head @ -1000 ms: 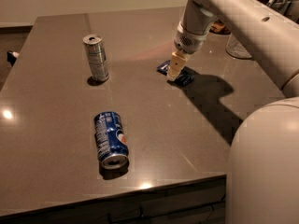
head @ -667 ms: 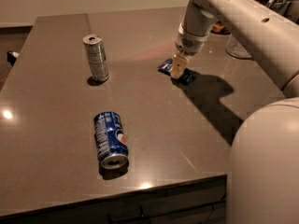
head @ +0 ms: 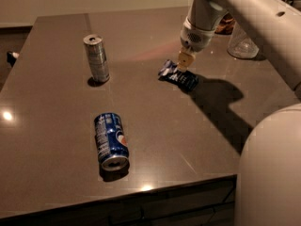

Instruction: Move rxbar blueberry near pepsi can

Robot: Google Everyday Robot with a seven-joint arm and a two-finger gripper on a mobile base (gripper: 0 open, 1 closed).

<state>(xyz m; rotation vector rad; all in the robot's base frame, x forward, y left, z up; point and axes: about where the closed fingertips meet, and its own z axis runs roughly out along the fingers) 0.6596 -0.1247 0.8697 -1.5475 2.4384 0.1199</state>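
I need to use my gripper to let go of the rxbar blueberry on the table (head: 156, 122) beside the pepsi can, on the can's right side.
The rxbar blueberry (head: 178, 77), a flat dark blue wrapper with white lettering, is held in my gripper right of centre, just being lifted off the table. My gripper (head: 184, 62) points down right over the bar's upper edge, gripping it. The pepsi can (head: 111, 140), blue with a round logo, lies on its side near the table's front edge, well to the left of and in front of the bar.
A slim silver-grey can (head: 96, 58) stands upright at the back left. A clear glass container (head: 242, 44) stands at the back right behind my arm. The dark table's front edge (head: 141, 194) runs below the pepsi can. My white base (head: 273, 173) fills the lower right.
My gripper has shifted slightly right and up over the bar. The bar has tilted up with my gripper, and both cans stay where they were.
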